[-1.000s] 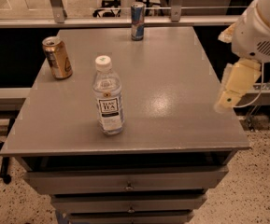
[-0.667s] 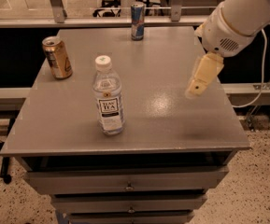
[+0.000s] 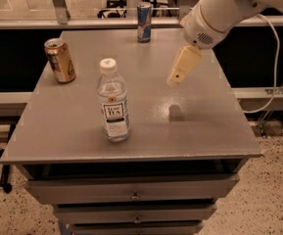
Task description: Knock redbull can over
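I will next move my gripper to the middle of the redbull can [image 3: 145, 24] at the far edge of the table and close it there.
The redbull can [image 3: 143, 22] is a slim blue-and-silver can standing upright at the far edge of the grey table [image 3: 146, 131], near the middle. My gripper [image 3: 174, 81] hangs from the white arm over the right half of the table, above the surface. It is to the right of and nearer than the can, well apart from it. Nothing is in it.
A gold can [image 3: 60, 60] stands upright at the far left. A clear plastic bottle with a white cap [image 3: 113, 102] stands in the left-centre near the front. Drawers sit below the tabletop. A white cable [image 3: 273, 58] runs at the right.
My arm has swung in from the table's right edge toward the left and farther back, over the table and closer to the redbull can. The cans and bottle have not moved.
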Robot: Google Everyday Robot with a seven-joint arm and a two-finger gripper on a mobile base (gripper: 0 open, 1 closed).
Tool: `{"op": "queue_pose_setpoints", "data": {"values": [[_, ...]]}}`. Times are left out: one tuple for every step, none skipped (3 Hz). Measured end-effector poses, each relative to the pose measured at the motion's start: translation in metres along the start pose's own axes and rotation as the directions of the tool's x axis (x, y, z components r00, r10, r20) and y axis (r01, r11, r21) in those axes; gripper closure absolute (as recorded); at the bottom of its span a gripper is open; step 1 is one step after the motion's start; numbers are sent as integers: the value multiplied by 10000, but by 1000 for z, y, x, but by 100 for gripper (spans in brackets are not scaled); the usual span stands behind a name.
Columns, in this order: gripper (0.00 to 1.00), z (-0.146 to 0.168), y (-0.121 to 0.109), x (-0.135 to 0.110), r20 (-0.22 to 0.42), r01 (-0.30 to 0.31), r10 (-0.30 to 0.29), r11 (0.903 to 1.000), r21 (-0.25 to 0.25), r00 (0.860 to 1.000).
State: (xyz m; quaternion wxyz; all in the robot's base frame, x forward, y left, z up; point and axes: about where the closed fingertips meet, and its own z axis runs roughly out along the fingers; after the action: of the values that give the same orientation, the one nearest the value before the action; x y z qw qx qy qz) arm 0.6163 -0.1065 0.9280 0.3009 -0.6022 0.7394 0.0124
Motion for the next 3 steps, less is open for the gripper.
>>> {"op": "queue_pose_setpoints", "data": {"values": [[0,7,-17,-4,516,-349,327,9985,425,9981],[0,21,-58,-2,1736,-1441,1228,9827,1160,9771],[0,41,-107,-9,3120,-2482,1855,9528,1746,9318]]}}
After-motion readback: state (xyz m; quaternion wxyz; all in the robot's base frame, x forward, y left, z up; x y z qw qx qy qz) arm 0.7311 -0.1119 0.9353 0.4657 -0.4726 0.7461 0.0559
